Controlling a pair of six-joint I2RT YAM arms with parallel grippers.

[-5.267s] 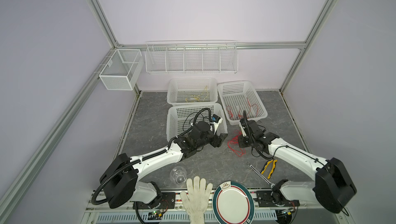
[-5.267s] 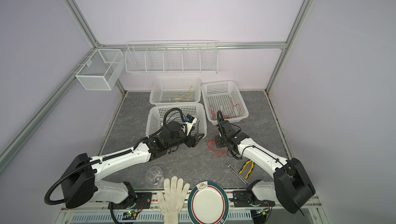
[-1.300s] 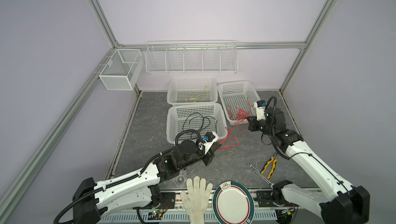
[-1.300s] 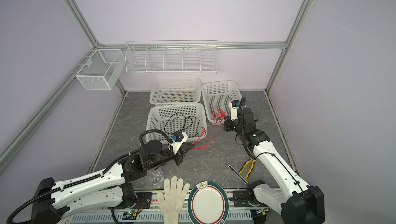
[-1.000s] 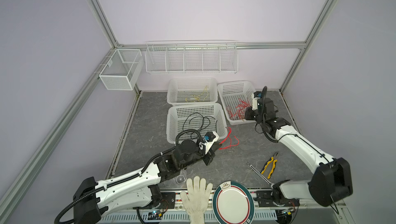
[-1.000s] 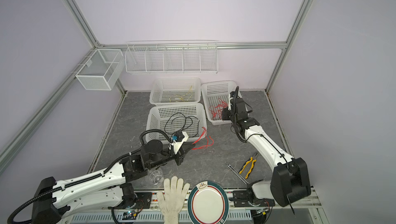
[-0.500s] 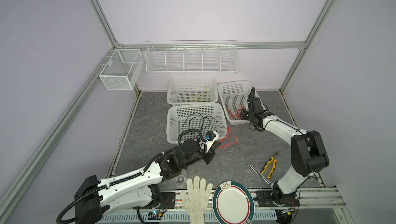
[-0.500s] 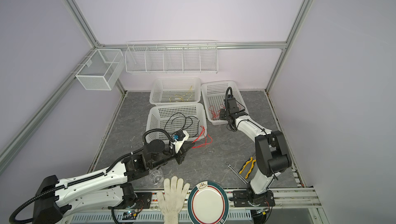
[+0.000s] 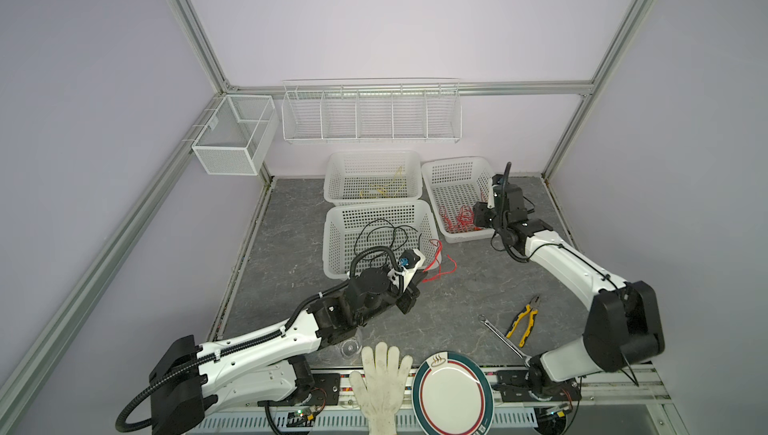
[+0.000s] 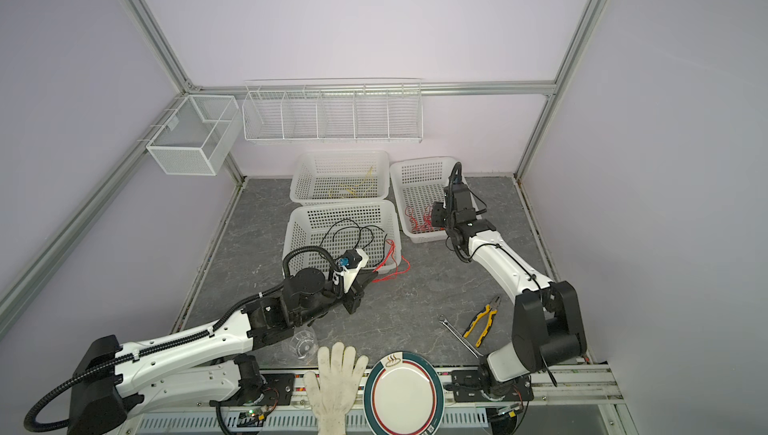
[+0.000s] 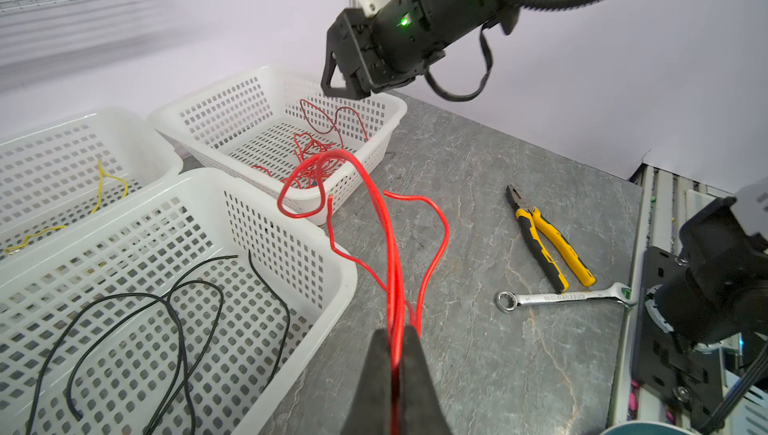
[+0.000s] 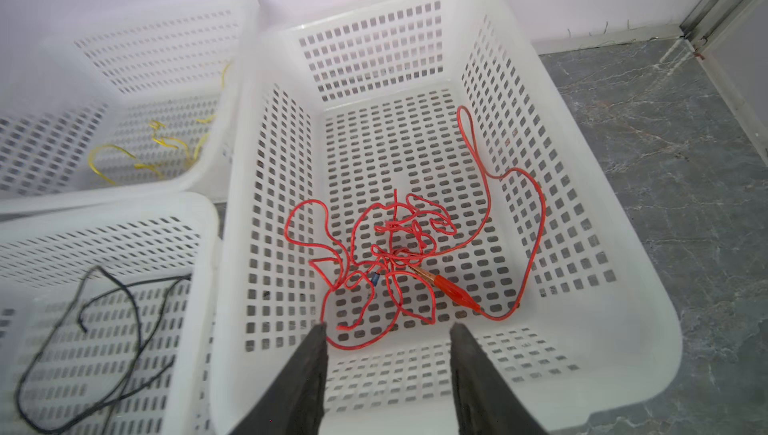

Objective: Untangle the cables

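Note:
The robot's left gripper should release the red cable on the tangled cable with the alligator clip [image 9: 461, 219] [image 11: 310, 164], inside that cable's basket.
My left gripper [image 11: 394, 337] is shut on a red cable [image 11: 390, 246], which loops over the table just right of the front basket [image 9: 332, 241] in both top views [image 10: 392, 266]. My right gripper [image 12: 386, 327] hangs open over the right basket [image 12: 582, 187], touching nothing. Below it a tangled red cable [image 12: 399, 254] with an alligator clip lies on the basket floor. A black cable [image 9: 382, 233] lies in the front basket. A yellow cable [image 9: 380, 189] lies in the back basket [image 9: 332, 171].
Yellow-handled pliers [image 9: 524, 320] and a wrench [image 9: 500, 339] lie on the table at the front right. A white glove [image 9: 384, 383], a plate [image 9: 453, 395] and a clear glass [image 9: 351, 345] sit along the front edge. Wire racks [image 9: 370, 112] hang on the back wall.
My right gripper has moved back over the right basket and opened, leaving the red tangle lying in it. The left gripper has stayed shut on its red cable.

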